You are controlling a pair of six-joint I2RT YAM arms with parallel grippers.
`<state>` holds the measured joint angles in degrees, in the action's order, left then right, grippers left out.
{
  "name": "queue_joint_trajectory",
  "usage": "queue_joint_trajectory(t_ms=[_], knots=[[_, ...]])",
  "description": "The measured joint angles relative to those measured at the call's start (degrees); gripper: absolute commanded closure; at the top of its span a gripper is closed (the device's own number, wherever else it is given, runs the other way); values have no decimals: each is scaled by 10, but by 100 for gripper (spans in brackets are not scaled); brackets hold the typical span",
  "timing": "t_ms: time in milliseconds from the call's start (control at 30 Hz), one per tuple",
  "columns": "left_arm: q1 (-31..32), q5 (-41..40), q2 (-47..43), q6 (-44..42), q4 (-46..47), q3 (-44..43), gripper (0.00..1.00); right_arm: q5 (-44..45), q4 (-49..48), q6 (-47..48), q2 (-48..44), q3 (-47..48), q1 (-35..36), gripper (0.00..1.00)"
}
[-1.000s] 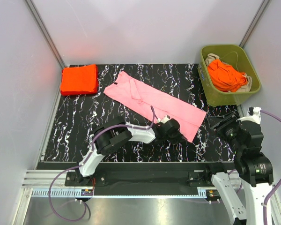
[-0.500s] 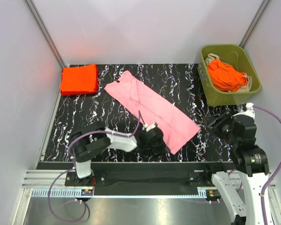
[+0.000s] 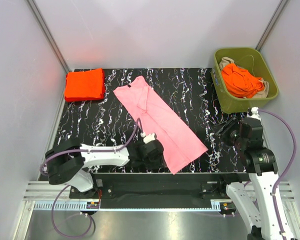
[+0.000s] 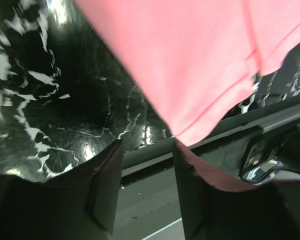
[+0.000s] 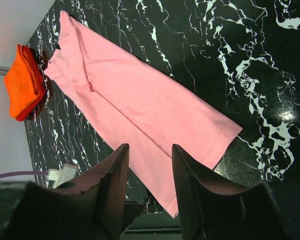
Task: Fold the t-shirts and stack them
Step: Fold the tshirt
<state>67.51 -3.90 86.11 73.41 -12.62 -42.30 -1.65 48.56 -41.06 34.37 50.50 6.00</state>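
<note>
My left gripper will next move to the far end (image 3: 131, 99) of the light pink t-shirt and close there, next to the shirt's folded sleeve.
The light pink t-shirt (image 3: 157, 117) lies folded into a long strip, running diagonally from the table's back middle to its front edge; it also shows in the right wrist view (image 5: 140, 110). My left gripper (image 3: 159, 159) sits low by the strip's near-left corner. In the left wrist view (image 4: 147, 142) its jaws stand open with nothing between them, and the shirt's corner (image 4: 190, 60) touches the right fingertip. A folded orange-red stack (image 3: 84, 84) lies at the back left. More orange-red shirts (image 3: 242, 80) are heaped in the bin. My right gripper (image 3: 225, 132) is open and empty, right of the pink shirt (image 5: 150, 147).
The olive-green bin (image 3: 240, 106) stands at the back right. The black marbled table (image 3: 90, 125) ends at a metal rail just beyond my left gripper. White walls close in the left, back and right sides.
My left gripper moved toward the near left, dragging the pink shirt's near end along; the strip swung to a steeper diagonal. My right gripper shifted slightly left.
</note>
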Motion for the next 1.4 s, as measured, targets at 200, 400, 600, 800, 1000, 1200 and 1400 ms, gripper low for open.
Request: queue_joint_trajectory(t_ms=[200,400,600,800,1000,1200,1400], knots=[[-90,-57,-63,-99,-114,-100,64,-8,-14,5,17,0,0,53],[-308,-98,-49,-204,-143,-158,89,-16,-36,6,18,-5,0,52],[-420,-93,104,-271,-147,-290,100,-26,-47,6,25,-12,0,52],[-470,-63,275,-297,-150,-436,100,-26,-59,6,31,-13,0,52],[-488,-53,388,-301,-167,-544,99,-28,-70,10,47,-13,0,52],[-498,-39,454,-302,-192,-628,98,-26,-74,14,75,-13,0,52],[-503,26,535,-304,-196,-750,99,-25,-91,14,92,-13,0,53]])
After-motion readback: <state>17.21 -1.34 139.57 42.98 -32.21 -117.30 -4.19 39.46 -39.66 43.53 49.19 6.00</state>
